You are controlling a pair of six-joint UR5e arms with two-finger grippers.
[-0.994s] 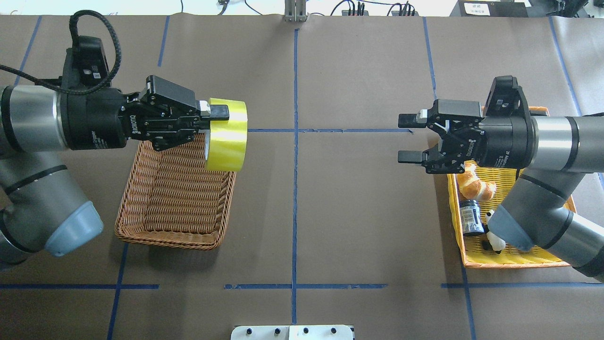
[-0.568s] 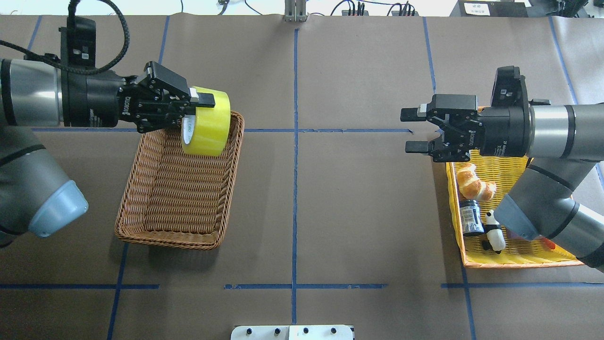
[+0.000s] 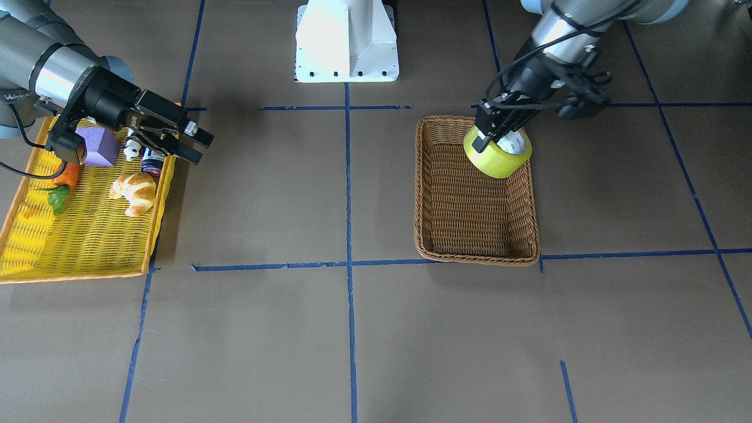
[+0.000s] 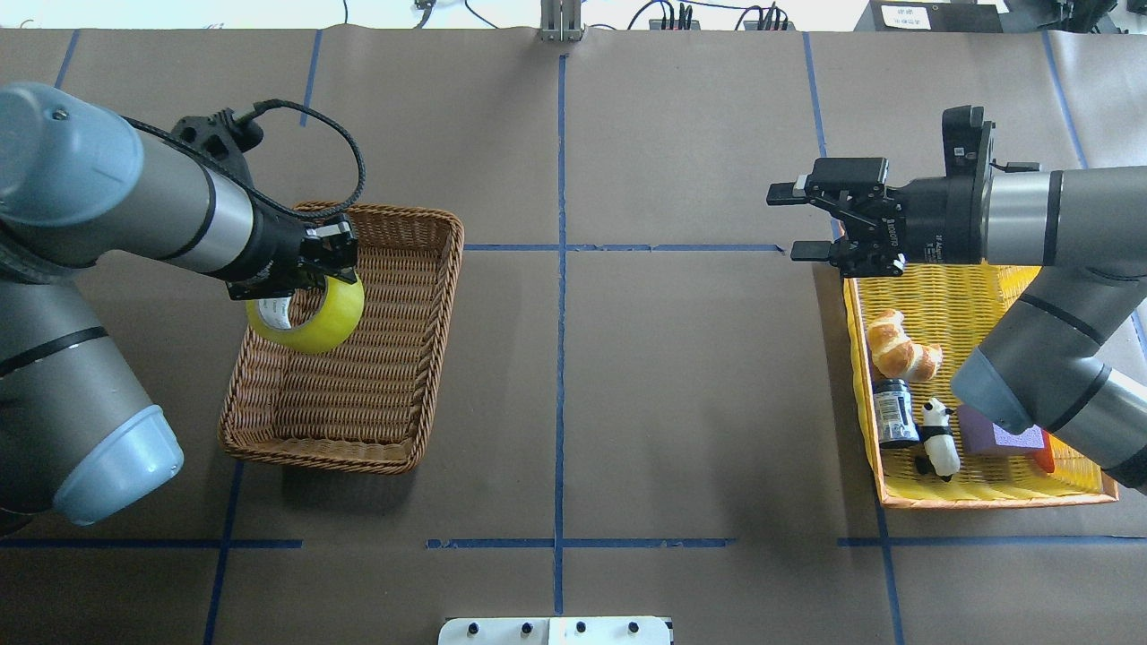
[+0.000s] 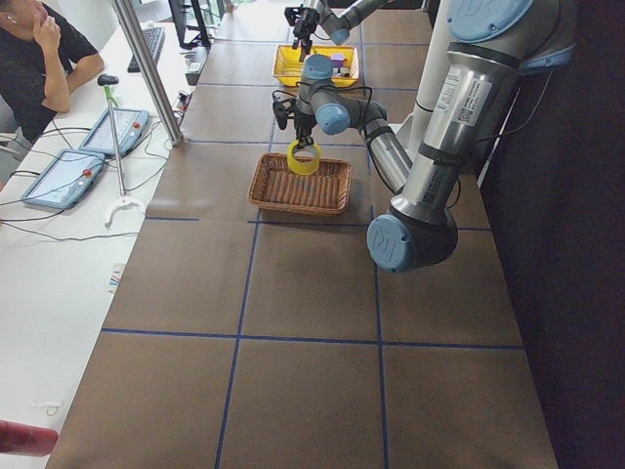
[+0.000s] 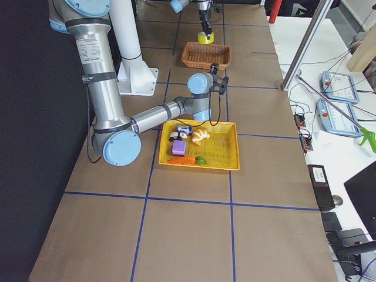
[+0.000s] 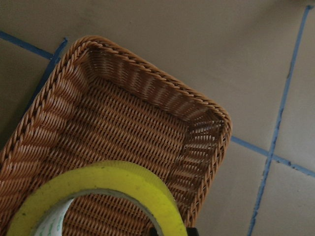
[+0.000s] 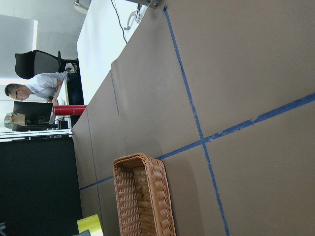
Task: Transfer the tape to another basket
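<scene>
My left gripper has the tape. It will release the tape near the middle of the brown wicker basket's bottom [image 3: 472,187] [image 7: 82,191].
The yellow-green tape roll [image 4: 315,315] hangs from my left gripper [image 4: 305,285], which points down and is shut on the roll's wall. The tape is held above the left side of the brown wicker basket [image 4: 381,367], clear of its floor. In the front view the tape [image 3: 497,157] hangs under the left gripper [image 3: 489,134] over the wicker basket [image 3: 470,217]. The left wrist view shows the tape [image 7: 125,178] above the basket's weave [image 7: 133,125]. My right gripper [image 4: 789,223] is open and empty, beside the yellow basket [image 4: 941,296].
The yellow basket with the orange rim [image 3: 88,241] holds a croissant [image 4: 901,350], a dark jar [image 4: 892,413], a panda figure [image 4: 937,439], a purple block [image 4: 1000,439] and a carrot [image 3: 66,176]. The white robot base [image 3: 346,41] stands at the table's edge. Blue tape lines cross the brown table.
My left arm has swung the tape leftward from the wicker basket's far right corner, and the wrist has turned to point down. My right gripper has drawn back slightly toward the yellow basket.
</scene>
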